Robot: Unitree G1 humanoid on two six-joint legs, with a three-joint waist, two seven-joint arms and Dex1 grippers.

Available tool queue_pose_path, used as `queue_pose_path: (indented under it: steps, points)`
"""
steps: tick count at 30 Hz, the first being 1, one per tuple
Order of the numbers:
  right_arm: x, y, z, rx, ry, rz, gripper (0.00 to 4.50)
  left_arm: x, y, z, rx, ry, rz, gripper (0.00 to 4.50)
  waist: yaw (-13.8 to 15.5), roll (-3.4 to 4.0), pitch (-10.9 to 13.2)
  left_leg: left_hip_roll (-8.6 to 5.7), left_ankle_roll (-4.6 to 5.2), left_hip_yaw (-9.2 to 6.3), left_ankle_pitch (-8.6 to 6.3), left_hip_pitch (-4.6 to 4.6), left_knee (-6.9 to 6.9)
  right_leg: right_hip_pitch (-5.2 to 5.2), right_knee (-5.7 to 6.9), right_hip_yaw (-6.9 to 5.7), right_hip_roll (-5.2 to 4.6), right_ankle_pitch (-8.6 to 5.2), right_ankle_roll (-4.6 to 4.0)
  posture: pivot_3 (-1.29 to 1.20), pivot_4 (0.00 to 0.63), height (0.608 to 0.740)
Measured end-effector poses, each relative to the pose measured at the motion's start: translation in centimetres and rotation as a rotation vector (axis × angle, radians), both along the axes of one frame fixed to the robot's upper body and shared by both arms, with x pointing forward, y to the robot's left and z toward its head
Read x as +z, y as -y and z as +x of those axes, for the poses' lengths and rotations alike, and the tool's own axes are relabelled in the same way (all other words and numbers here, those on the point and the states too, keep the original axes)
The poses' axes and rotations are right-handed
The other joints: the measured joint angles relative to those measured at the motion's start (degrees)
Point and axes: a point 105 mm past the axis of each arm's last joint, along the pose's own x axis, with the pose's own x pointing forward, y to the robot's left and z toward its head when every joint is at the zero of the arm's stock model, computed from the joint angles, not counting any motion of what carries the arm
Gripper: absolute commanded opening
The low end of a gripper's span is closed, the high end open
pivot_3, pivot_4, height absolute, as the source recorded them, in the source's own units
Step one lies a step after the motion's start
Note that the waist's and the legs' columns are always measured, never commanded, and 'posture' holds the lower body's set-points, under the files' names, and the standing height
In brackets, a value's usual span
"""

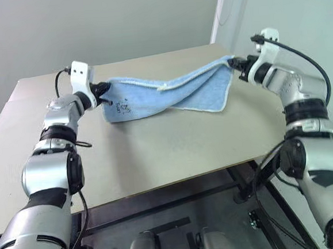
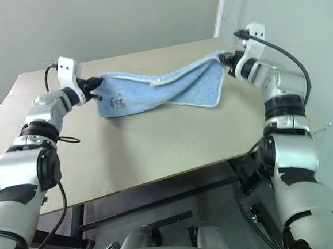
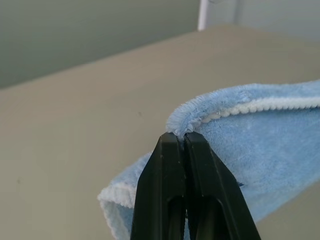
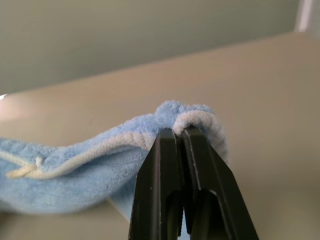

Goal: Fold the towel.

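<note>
My right gripper will let go of the towel's corner on the tan table [image 1: 228, 126], at the right end of the folded towel. That corner is now held stretched above the table.
The light-blue towel [image 1: 170, 95] with a whitish hem hangs stretched between my two grippers above the tan table [image 1: 157, 154], sagging in the middle, its lower edge near or on the tabletop. My left gripper [image 1: 103, 92] is shut on the towel's left corner; a dark embroidered mark [image 1: 122, 108] shows just beside it. My right gripper [image 1: 235, 65] is shut on the right corner. In the left wrist view the black fingers [image 3: 172, 170] pinch the hemmed edge of the towel [image 3: 260, 130]. In the right wrist view the fingers [image 4: 172, 165] clamp a bunched corner of the towel [image 4: 75, 170].
The table's near edge [image 1: 160, 188] runs across below the towel, with a dark frame and floor beneath. A grey wall stands behind the table. A white post [image 1: 222, 10] rises at the far right corner.
</note>
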Motion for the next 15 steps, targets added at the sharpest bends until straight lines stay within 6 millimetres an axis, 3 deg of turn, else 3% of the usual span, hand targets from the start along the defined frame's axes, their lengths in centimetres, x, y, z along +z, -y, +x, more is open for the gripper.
queue_pose_path:
  steps: [3,6,11,15]
  points:
    - [1.8,0.6,0.4,-0.035,0.056,-0.017,0.02,3.0,-0.2,0.5,0.053,0.083,0.003,0.00,0.02,0.00,0.00,0.00,0.04,0.00,-0.10,-0.03,-0.06,-0.04,0.01,0.00,0.01,-0.03,0.05,0.00,0.000,0.740]
    - [1.8,1.4,0.3,-0.048,0.062,-0.031,0.02,4.3,-0.7,0.4,0.057,0.124,0.043,0.00,0.00,0.00,0.00,0.00,0.05,0.02,-0.17,-0.03,-0.05,-0.02,0.00,0.01,0.01,-0.06,0.10,0.00,0.000,0.740]
    - [-0.6,2.1,-0.3,0.008,-0.024,-0.046,0.02,3.3,-1.2,-0.5,-0.051,0.081,0.120,0.00,-0.16,0.01,0.01,-0.01,0.05,0.04,-0.17,-0.03,0.04,0.01,0.03,0.01,0.01,-0.06,0.09,0.00,0.000,0.740]
    - [-5.2,2.5,-1.7,0.069,-0.180,-0.041,0.02,-0.9,-2.1,-2.3,-0.196,-0.036,0.212,0.00,-0.80,0.02,0.00,0.01,0.05,0.04,-0.17,0.00,0.11,0.04,0.10,0.02,0.00,-0.05,0.07,0.00,0.000,0.740]
